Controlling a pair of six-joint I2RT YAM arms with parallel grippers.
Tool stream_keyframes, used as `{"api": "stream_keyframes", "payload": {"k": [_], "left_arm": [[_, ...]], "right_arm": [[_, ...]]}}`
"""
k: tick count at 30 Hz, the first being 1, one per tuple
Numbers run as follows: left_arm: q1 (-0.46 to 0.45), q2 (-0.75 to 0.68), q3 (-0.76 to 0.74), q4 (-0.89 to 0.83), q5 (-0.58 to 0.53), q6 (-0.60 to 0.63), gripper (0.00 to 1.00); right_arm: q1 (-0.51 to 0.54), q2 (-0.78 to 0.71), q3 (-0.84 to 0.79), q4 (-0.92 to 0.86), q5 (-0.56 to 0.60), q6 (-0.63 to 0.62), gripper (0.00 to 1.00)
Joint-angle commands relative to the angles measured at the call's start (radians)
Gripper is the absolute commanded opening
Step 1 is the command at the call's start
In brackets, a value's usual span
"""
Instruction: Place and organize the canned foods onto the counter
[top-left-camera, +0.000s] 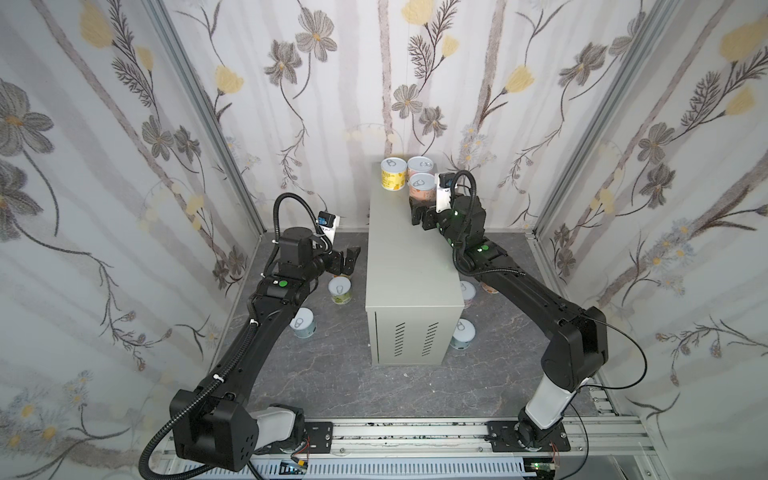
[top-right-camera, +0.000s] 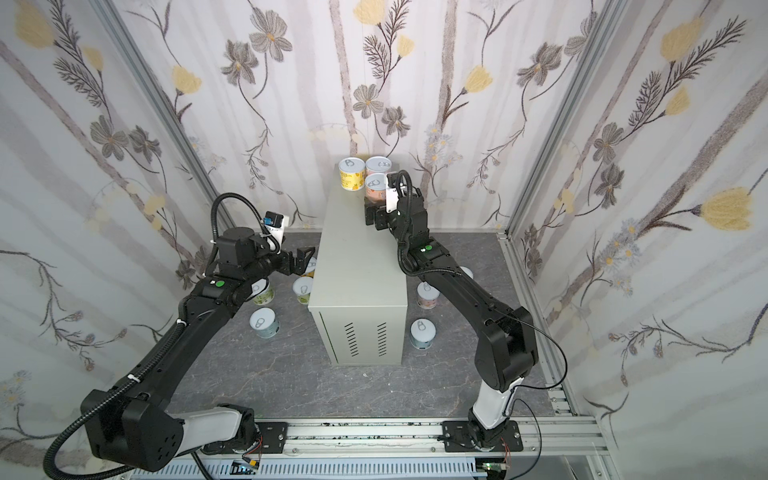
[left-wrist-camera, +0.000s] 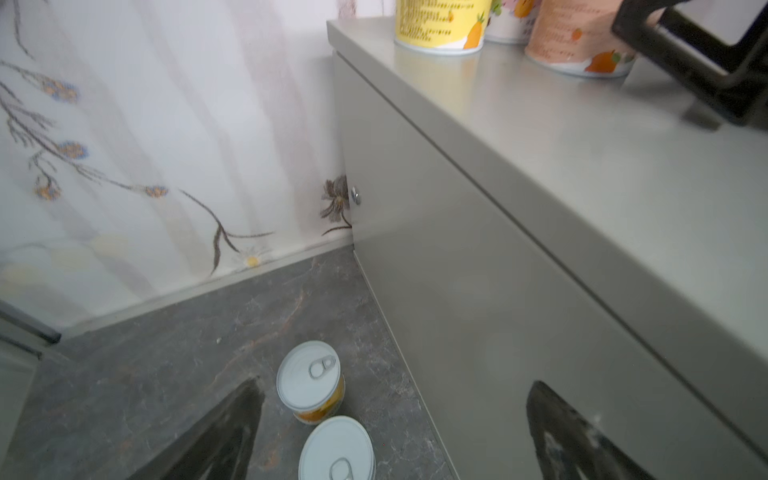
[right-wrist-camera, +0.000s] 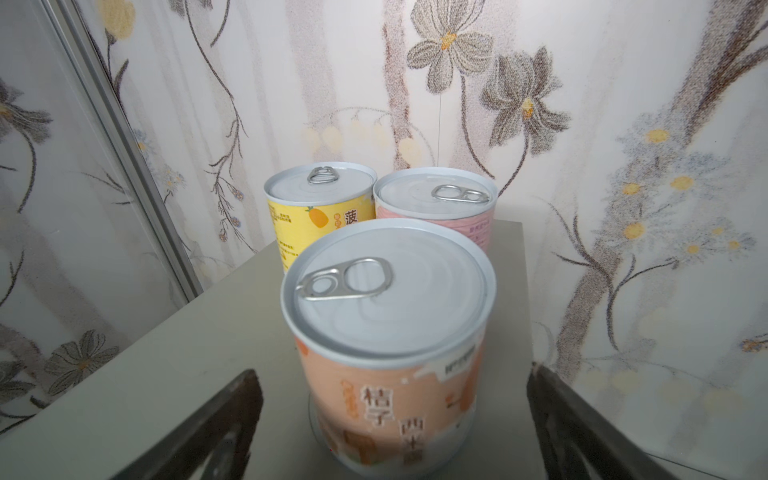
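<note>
The sides of the can (top-left-camera: 340, 290) (left-wrist-camera: 338, 458) next to the counter, the one just nearer than the yellow-labelled can, will have my left gripper closed around them.
The counter (top-left-camera: 409, 266) is a tall grey-beige box with vent slits on its front. On its far end stand three cans: yellow (top-left-camera: 392, 174), pink (top-left-camera: 420, 165) and orange (top-left-camera: 422, 188). My right gripper (top-left-camera: 420, 216) is open just in front of the orange can (right-wrist-camera: 390, 332), which stands upright on the counter top between the spread fingers (right-wrist-camera: 232, 407) with a gap on each side. My left gripper (top-left-camera: 347, 259) is open and empty, high beside the counter's left wall. Below it on the floor stand a yellow-labelled can (left-wrist-camera: 309, 380) and another can (left-wrist-camera: 336, 451).
More cans stand on the dark marbled floor: a green one (top-left-camera: 340, 291) and a light blue one (top-left-camera: 302, 323) left of the counter, a pink one (top-left-camera: 467, 293) and a light blue one (top-left-camera: 462, 334) right of it. Floral walls close in three sides.
</note>
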Motion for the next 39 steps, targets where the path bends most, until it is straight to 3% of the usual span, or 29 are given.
{"api": "stream_keyframes", "payload": {"k": [1, 9, 16, 27, 39], "left_arm": [[0.011, -0.004, -0.048, 0.050, -0.079, -0.112, 1.00], [0.020, 0.104, -0.070, -0.004, -0.166, -0.251, 1.00], [0.006, 0.118, -0.220, 0.133, -0.264, -0.366, 1.00], [-0.072, 0.157, -0.343, 0.179, -0.467, -0.397, 1.00], [-0.134, 0.277, -0.356, 0.257, -0.514, -0.422, 1.00]], "right_arm": [[-0.002, -0.036, -0.045, -0.141, -0.015, 0.004, 1.00], [-0.006, -0.193, -0.179, -0.085, -0.006, 0.000, 1.00], [-0.025, -0.330, -0.329, -0.031, 0.074, -0.006, 1.00], [-0.098, -0.430, -0.481, -0.024, 0.104, 0.004, 1.00], [-0.217, -0.576, -0.550, -0.041, 0.075, 0.038, 1.00]]}}
